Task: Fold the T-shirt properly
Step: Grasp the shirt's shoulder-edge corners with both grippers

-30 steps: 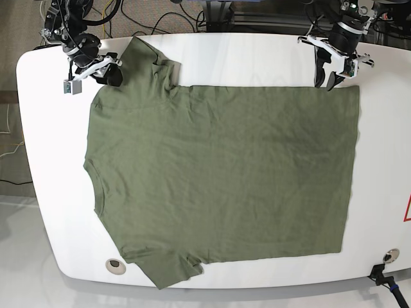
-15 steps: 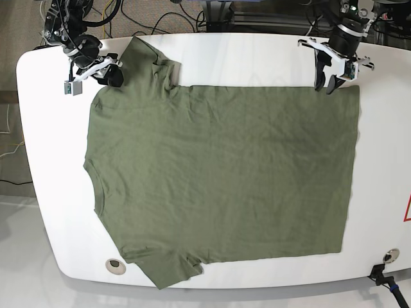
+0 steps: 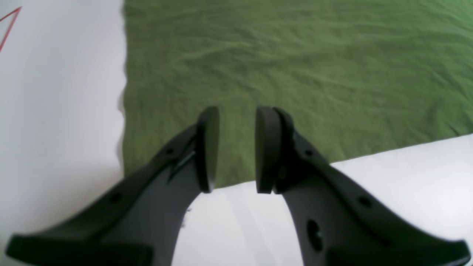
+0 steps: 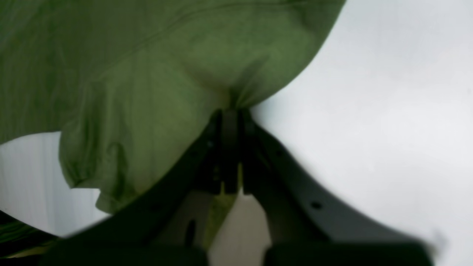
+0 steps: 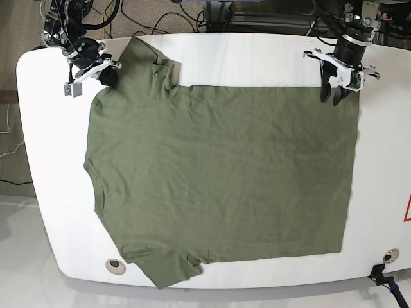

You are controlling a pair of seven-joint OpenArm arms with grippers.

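My left gripper needs to move to close on the near hem corner (image 5: 357, 94) (image 3: 127, 173) of the olive-green T-shirt, which is at the end of the shirt opposite the collar.
The olive-green T-shirt (image 5: 218, 173) lies spread flat on the white table (image 5: 244, 58), its collar at the left and its hem at the right. My right gripper (image 5: 106, 76) at the far left is shut on the edge of the upper sleeve; in the right wrist view the fabric (image 4: 147, 74) bunches into the closed fingertips (image 4: 231, 112). My left gripper (image 5: 337, 93) is open over the far right hem corner. In the left wrist view its fingers (image 3: 208, 147) straddle the shirt's edge (image 3: 295, 66) with nothing between them.
Cables (image 5: 160, 16) lie beyond the table's far edge. A round hole (image 5: 114, 265) sits near the front left, and a black fitting (image 5: 385, 279) at the front right corner. A red mark (image 5: 407, 208) shows at the right edge, and in the left wrist view (image 3: 9, 26).
My left gripper has moved right and nearer, from the far hem edge to over the hem corner. My right gripper has closed on the sleeve.
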